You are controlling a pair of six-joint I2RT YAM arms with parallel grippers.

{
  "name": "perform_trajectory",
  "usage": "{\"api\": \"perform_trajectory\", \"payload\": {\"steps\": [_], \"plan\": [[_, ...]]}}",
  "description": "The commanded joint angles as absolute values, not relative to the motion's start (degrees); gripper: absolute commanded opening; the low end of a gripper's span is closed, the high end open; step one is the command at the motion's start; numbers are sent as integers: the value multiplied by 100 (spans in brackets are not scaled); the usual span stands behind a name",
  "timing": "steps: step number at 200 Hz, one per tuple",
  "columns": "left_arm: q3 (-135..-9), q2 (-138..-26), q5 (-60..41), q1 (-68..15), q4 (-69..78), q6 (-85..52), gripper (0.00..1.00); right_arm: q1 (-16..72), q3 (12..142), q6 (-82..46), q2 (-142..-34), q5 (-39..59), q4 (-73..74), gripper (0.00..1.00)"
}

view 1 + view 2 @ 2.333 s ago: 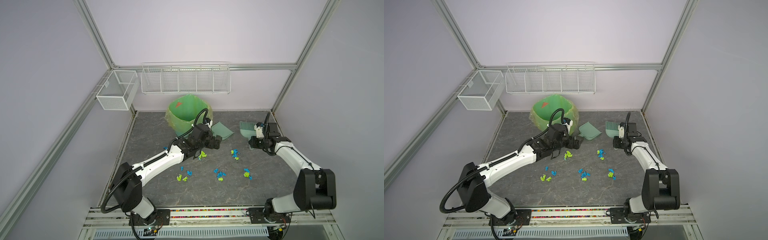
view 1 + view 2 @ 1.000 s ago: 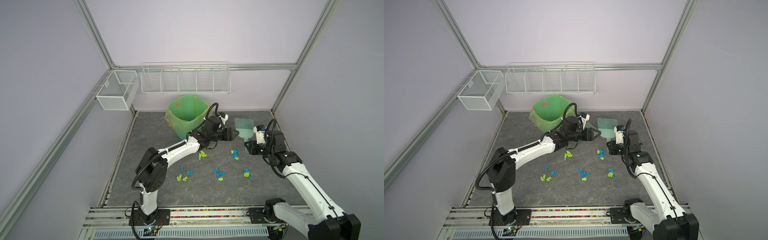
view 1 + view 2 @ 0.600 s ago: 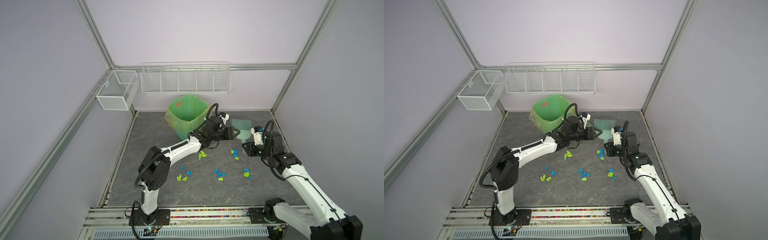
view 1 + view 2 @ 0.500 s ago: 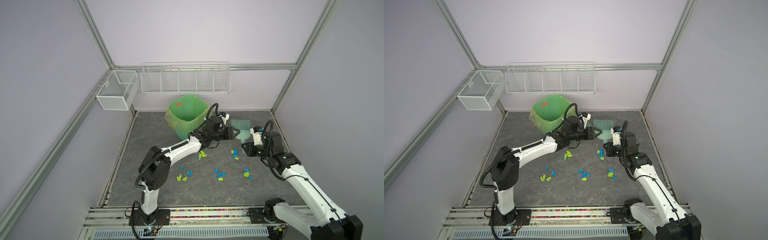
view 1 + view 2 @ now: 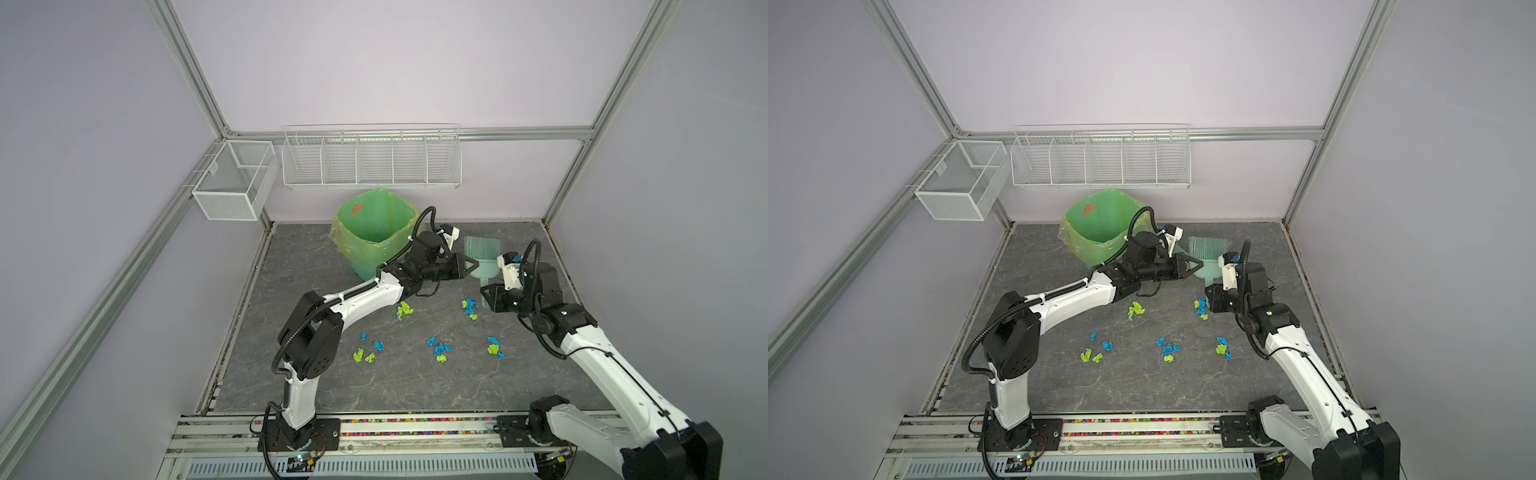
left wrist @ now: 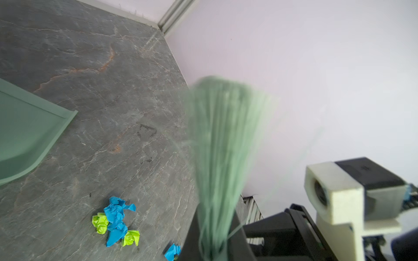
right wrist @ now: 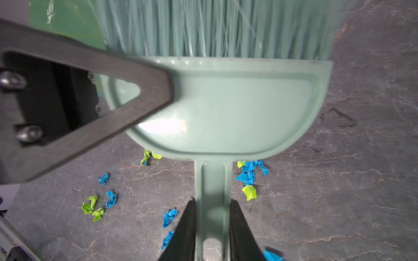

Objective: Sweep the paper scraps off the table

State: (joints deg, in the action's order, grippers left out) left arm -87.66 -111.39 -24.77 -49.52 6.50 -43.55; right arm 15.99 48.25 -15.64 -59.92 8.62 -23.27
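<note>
The brush's handle is pinched by its narrow edges in my right gripper; while my left gripper holds the brush, my right gripper next opens and takes the handle's flat sides [image 7: 213, 184].
Both grippers meet at a pale green hand brush [image 5: 484, 266] [image 5: 1208, 267] held above the back of the table [image 5: 332, 382]. My right gripper [image 5: 488, 291] [image 7: 212, 226] is shut on the brush's handle, bristles pointing away from it. My left gripper [image 5: 473, 266] [image 6: 212, 248] reaches in from the left and is shut on the brush at its solid head, below the bristles [image 6: 221, 135]. Blue and lime paper scraps [image 5: 469, 307] [image 5: 1136, 309] [image 7: 247, 176] lie in several small clumps on the table in front of both grippers. A green dustpan [image 6: 22, 131] lies flat on the table.
A bin lined with a green bag [image 5: 374, 224] stands at the back, just behind my left arm. Two white wire baskets [image 5: 371, 160] [image 5: 235, 185] hang on the back and left rails. Aluminium rails edge the table.
My left gripper's jaws have closed onto the brush. My right arm has shifted the brush slightly left, toward the left gripper. The scraps have not moved.
</note>
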Motion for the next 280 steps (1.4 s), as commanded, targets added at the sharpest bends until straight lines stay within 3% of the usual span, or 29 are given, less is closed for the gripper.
{"api": "perform_trajectory", "payload": {"steps": [1, 40, 87, 183, 206, 222, 250, 280], "plan": [[-8815, -11172, -2508, -4978, 688, -4324, 0, 1660, 4996, -1742, -6021, 949, -2137, 24], [-8715, -11055, -2406, -4873, 659, -4367, 0, 1658, 5190, -1872, -5986, 1088, -2131, 48], [-8658, -10795, -2316, -4671, 644, -4351, 0, 1472, 4711, -2199, -5714, 1412, -1758, 69], [-8593, -10789, -2127, -4413, 1222, -4620, 0, 683, 3911, -3578, -5467, 2725, -383, 80], [-8559, -10747, -1918, -4342, 1283, -4817, 0, 586, 3769, -3942, -5484, 2913, 59, 88], [-8622, -10675, -1592, -4314, 1017, -4834, 0, 496, 3630, -4397, -5526, 3025, 471, 100], [-8637, -10549, -1601, -4307, 1245, -4936, 0, 413, 3543, -4990, -5700, 3325, 1206, 89], [-8728, -10547, -1663, -4282, 1399, -5102, 0, 396, 3430, -5429, -5774, 3409, 1939, 89]]}}
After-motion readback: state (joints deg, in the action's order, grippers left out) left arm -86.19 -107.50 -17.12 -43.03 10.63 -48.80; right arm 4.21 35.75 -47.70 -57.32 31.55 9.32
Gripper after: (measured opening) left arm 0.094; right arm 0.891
